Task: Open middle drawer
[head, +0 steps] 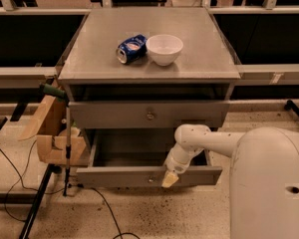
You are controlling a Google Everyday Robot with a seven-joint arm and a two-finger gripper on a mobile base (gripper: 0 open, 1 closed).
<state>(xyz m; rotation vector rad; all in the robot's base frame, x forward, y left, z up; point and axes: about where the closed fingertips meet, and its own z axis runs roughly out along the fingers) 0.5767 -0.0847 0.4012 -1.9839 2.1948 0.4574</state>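
Note:
The middle drawer is only partway out with my gripper at its front panel, so I should open, retake the panel's top edge (159, 169) and pull the drawer further out.
The middle drawer (139, 176) is pulled out of the grey cabinet. Its dark inside shows, and its small brass knob (149, 179) sits at the centre of the flat front panel. My gripper (170, 179) hangs over the front edge of this drawer, just right of the knob, with its tan tip pointing down against the panel. My white arm (199, 141) reaches in from the right. The drawer above (149, 114) is closed and has its own knob. Any drawer below is hidden.
On the cabinet top (89, 59) lie a crushed blue can (130, 48) and a white bowl (164, 49). A cardboard box (57, 141) and a stand with cables stand to the left of the cabinet. My white body (271, 183) fills the lower right.

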